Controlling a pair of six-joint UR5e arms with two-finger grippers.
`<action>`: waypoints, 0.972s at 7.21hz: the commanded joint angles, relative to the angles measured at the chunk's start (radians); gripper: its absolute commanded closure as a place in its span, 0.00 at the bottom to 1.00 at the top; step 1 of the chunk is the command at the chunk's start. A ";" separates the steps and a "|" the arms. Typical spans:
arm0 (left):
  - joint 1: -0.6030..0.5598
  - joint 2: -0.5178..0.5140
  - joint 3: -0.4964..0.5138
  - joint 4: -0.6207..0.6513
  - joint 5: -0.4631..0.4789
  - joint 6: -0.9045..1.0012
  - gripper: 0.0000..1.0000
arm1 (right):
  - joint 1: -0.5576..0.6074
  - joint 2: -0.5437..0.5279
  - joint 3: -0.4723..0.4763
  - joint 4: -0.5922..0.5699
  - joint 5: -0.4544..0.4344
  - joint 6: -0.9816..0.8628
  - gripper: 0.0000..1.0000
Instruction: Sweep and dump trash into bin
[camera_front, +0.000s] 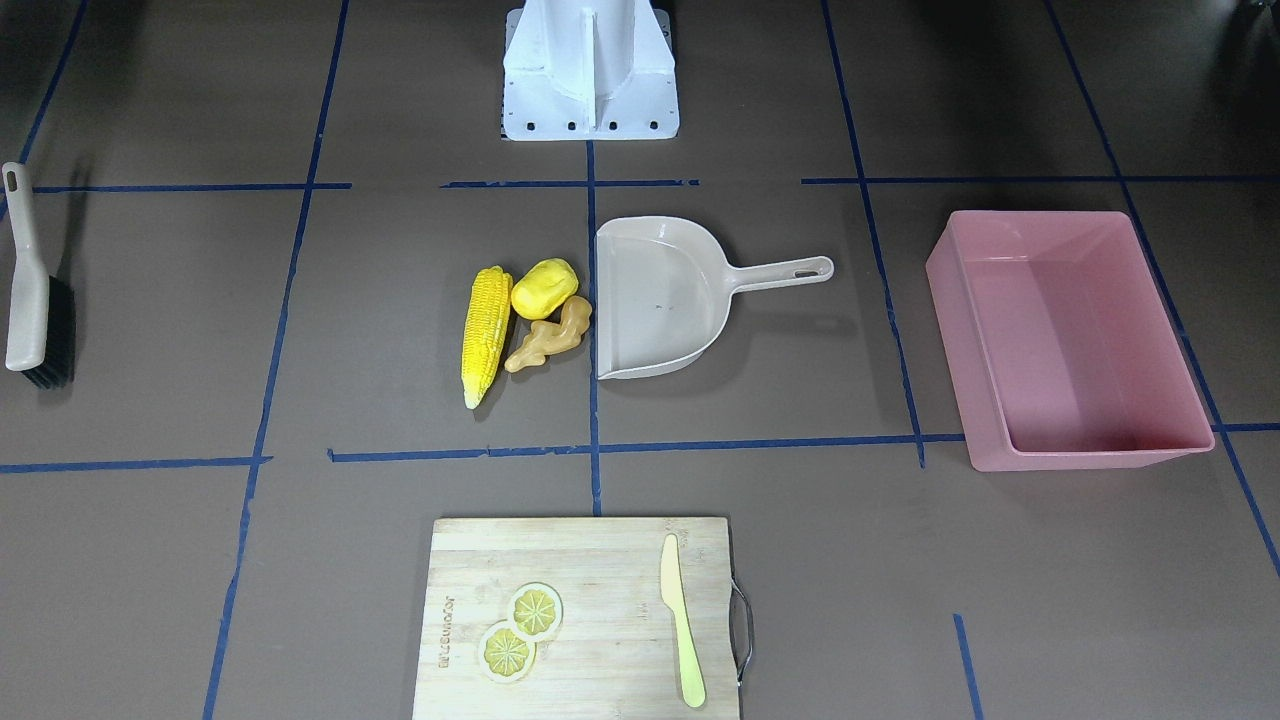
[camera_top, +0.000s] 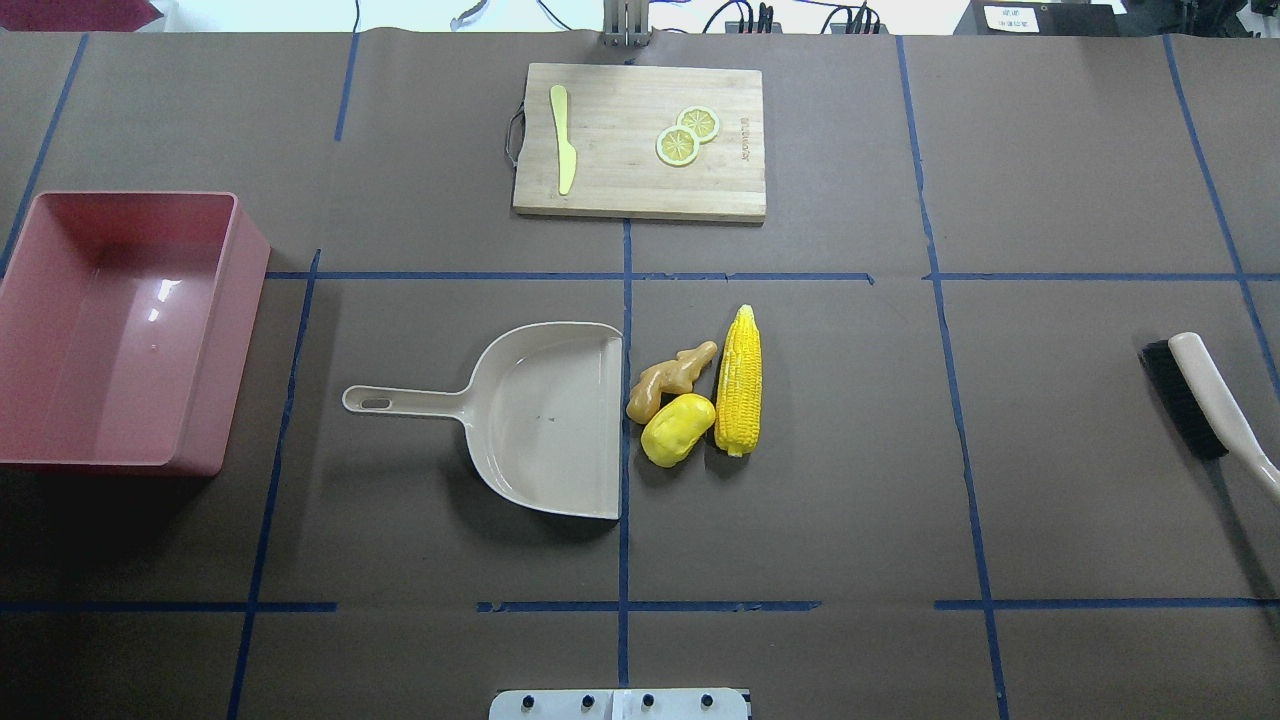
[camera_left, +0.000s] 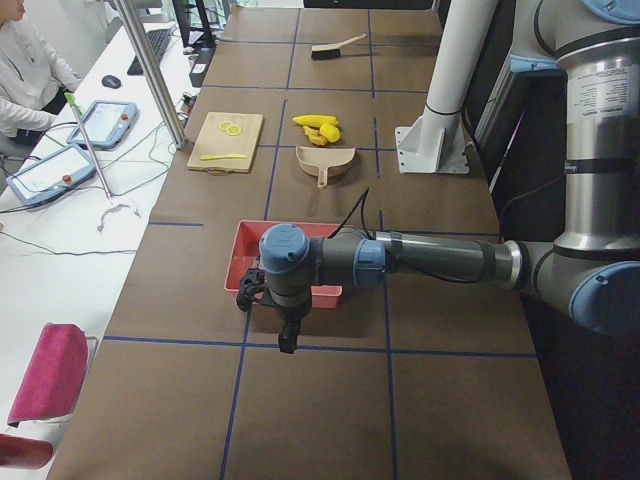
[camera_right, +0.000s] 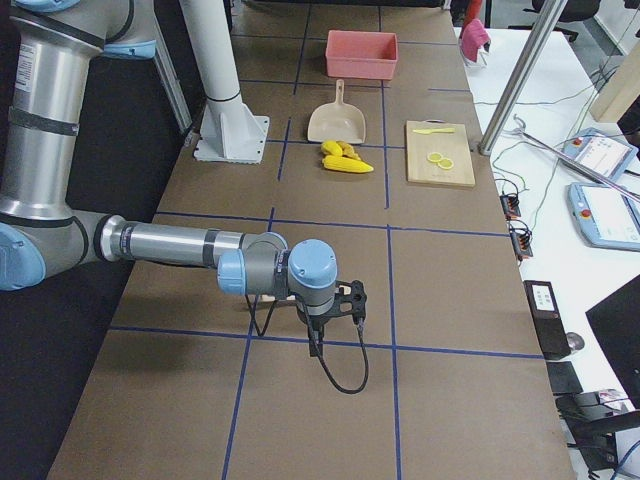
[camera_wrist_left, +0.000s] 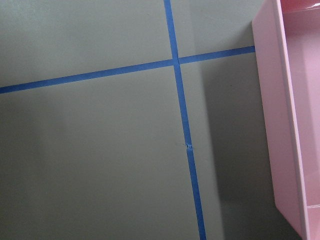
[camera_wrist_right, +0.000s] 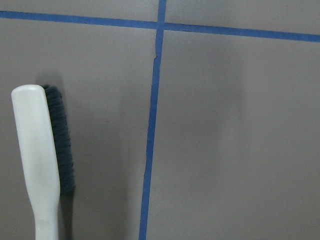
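Note:
The robot's right gripper needs to next grab the brush by the narrow part of its handle (camera_front: 25, 238) (camera_wrist_right: 46, 225), near the bristles.
The trash lies in a cluster mid-table: a yellow corn cob (camera_front: 486, 333), a rounded yellow lump (camera_front: 544, 288) and a tan ginger root (camera_front: 550, 337), right beside the open mouth of the beige dustpan (camera_front: 660, 300). The pink bin (camera_front: 1085, 458) stands empty at the robot's left end. My left gripper (camera_left: 262, 292) hangs over the table just beyond the bin's outer wall (camera_wrist_left: 280, 125). Near the brush (camera_wrist_right: 40, 160), my right gripper (camera_right: 350, 298) hovers at the other end. Whether either gripper is open or shut, I cannot tell.
A wooden cutting board (camera_front: 585, 560) at the far side carries two lemon slices (camera_front: 520, 630) and a pale knife (camera_front: 680, 620). The brush (camera_top: 1200, 400) lies flat near the right edge. Blue tape lines grid the brown table. The robot's white base (camera_front: 590, 70) stands at the back.

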 joint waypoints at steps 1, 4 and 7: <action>0.005 0.000 -0.001 0.000 0.004 0.001 0.00 | -0.002 0.001 0.000 -0.002 0.001 0.000 0.00; 0.026 0.000 0.000 0.002 0.007 -0.005 0.00 | -0.002 0.002 0.000 -0.002 0.001 0.000 0.00; 0.026 -0.035 0.010 -0.053 0.012 -0.016 0.00 | -0.003 0.004 0.002 0.000 0.003 0.000 0.00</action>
